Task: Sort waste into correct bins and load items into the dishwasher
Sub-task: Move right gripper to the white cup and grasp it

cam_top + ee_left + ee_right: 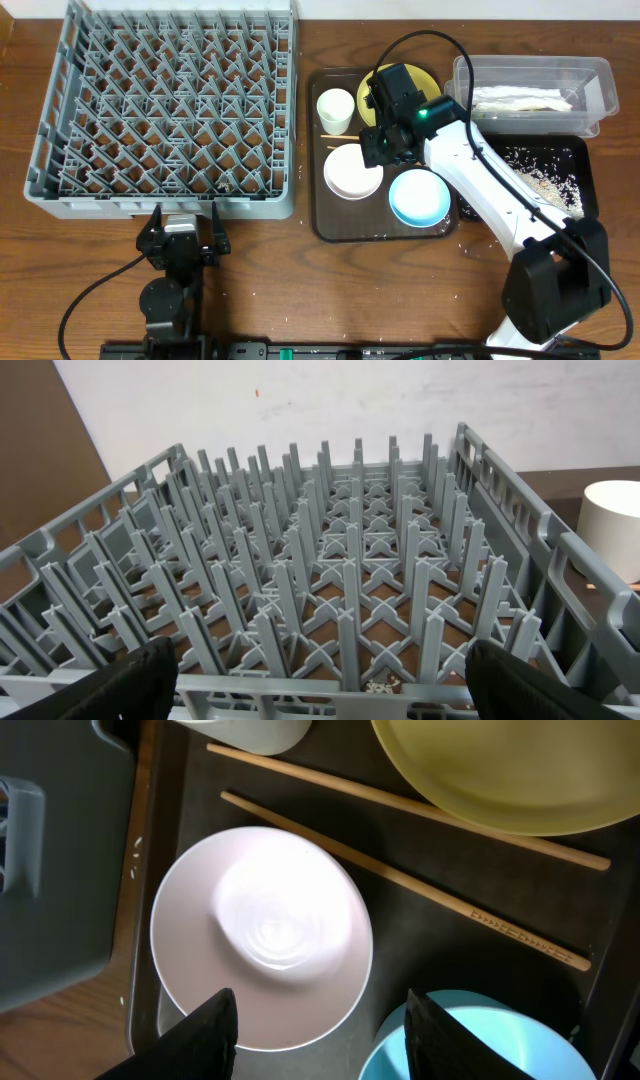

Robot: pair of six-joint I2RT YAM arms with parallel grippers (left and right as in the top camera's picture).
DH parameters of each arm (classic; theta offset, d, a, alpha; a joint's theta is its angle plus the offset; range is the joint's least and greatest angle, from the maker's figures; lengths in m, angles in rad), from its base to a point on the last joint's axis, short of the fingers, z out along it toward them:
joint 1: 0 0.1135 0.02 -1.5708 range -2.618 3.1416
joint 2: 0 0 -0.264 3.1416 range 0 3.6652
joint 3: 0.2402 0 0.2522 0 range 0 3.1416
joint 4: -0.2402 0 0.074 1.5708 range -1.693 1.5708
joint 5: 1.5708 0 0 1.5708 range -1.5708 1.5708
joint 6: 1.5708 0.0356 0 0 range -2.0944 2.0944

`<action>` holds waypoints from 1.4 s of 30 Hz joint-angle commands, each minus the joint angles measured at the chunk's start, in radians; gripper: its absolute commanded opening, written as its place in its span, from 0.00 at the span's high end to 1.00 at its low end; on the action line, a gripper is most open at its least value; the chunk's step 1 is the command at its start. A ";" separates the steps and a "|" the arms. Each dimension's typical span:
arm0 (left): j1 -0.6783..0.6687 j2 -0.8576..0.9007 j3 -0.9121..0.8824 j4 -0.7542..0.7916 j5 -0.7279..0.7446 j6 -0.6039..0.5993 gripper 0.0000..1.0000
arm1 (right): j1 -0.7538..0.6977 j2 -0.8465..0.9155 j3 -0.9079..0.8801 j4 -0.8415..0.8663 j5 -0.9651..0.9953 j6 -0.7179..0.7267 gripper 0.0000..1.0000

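Observation:
Next, I bring my right gripper over to the white cup's rim (352,104), on the side that faces the yellow plate, and close it there.
The grey dish rack (170,100) stands empty at the left and fills the left wrist view (340,560). The brown tray (340,218) holds a white cup (335,110), a white bowl (352,172), a light blue bowl (419,196), chopsticks (340,137) and a yellow plate (425,78) partly hidden by my right arm. My right gripper (320,1020) is open and empty, above the gap between the white bowl (262,938) and the blue bowl (470,1045). The chopsticks (400,870) lie beyond it. My left gripper (320,680) is open at the rack's front edge.
The clear tub (600,85) at the back right holds the crumpled white wrapper (520,98). The black tray (592,175) in front of it holds loose rice grains (545,182). A few grains lie under the rack's front (378,686). The left arm's base is at the table's front edge.

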 commanded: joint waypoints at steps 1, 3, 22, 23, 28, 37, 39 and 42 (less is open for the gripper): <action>0.005 -0.002 -0.018 -0.037 -0.013 0.005 0.07 | 0.003 0.009 -0.006 0.005 0.020 0.022 0.49; 0.005 -0.002 -0.018 -0.037 -0.013 0.005 0.07 | 0.003 0.009 -0.006 0.005 0.020 0.029 0.49; 0.005 -0.002 -0.018 -0.037 -0.013 0.005 0.07 | 0.002 0.009 -0.080 0.120 0.020 0.048 0.49; 0.005 -0.002 -0.018 -0.037 -0.013 0.005 0.07 | 0.000 0.009 -0.080 0.146 0.020 0.048 0.49; 0.005 -0.002 -0.018 -0.037 -0.013 0.005 0.07 | -0.026 0.009 -0.076 0.295 0.016 0.092 0.51; 0.005 -0.002 -0.018 -0.037 -0.013 0.005 0.07 | -0.036 0.062 -0.021 0.386 0.013 0.123 0.53; 0.005 -0.002 -0.018 -0.037 -0.013 0.005 0.07 | -0.036 0.104 0.024 0.376 0.000 0.126 0.53; 0.005 -0.002 -0.018 -0.037 -0.013 0.005 0.07 | -0.035 0.184 0.118 0.344 -0.037 0.126 0.53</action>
